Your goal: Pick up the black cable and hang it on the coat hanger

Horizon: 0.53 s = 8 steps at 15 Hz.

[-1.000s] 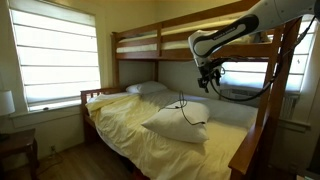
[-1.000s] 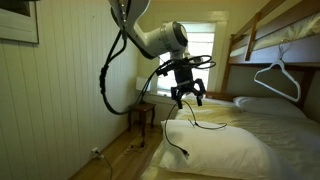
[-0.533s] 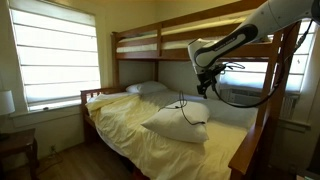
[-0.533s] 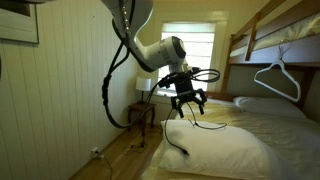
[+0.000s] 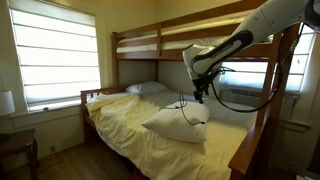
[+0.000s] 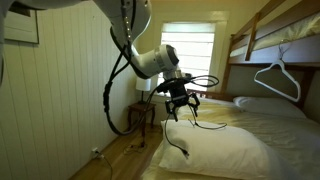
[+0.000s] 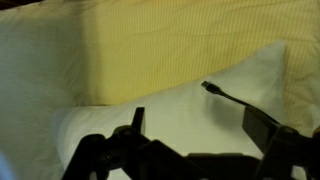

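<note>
The gripper will next go to the black cable and close on the cable's raised loop (image 5: 182,97) above the white pillow.
The black cable (image 5: 184,107) lies in loose loops on a white pillow (image 5: 172,126) on the lower bunk. In an exterior view it trails over the pillow's near corner (image 6: 181,148). My gripper (image 5: 198,96) hangs open just above the pillow and cable, as both exterior views show (image 6: 180,107). In the wrist view the cable's plug end (image 7: 208,87) rests on the pillow (image 7: 170,115) ahead of the gripper (image 7: 200,126), and the cord runs off behind the right finger (image 7: 262,127). Nothing is held. The white coat hanger (image 6: 278,78) hangs from the upper bunk's rail.
A wooden bunk bed frame (image 5: 140,52) stands over a yellow duvet (image 5: 125,125). Another pillow lies at the headboard (image 5: 147,88). A ladder post (image 5: 275,95) rises by the arm. A window (image 5: 55,55) and a small side table (image 5: 18,148) flank the bed.
The arm has come down and moved towards the pillow, bringing the gripper closer to the cable. The jaws have stayed open. The cable has not moved.
</note>
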Each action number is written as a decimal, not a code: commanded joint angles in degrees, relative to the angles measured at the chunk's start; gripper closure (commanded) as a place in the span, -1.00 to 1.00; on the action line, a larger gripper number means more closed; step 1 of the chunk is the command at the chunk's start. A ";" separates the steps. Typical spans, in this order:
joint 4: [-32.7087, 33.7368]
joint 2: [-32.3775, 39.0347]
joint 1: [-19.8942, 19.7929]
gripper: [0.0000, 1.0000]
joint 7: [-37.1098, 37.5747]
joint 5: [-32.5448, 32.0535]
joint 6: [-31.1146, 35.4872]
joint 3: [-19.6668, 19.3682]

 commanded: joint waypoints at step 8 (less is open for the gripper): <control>-1.43 4.80 0.09 -1.00 -10.63 4.84 14.31 1.10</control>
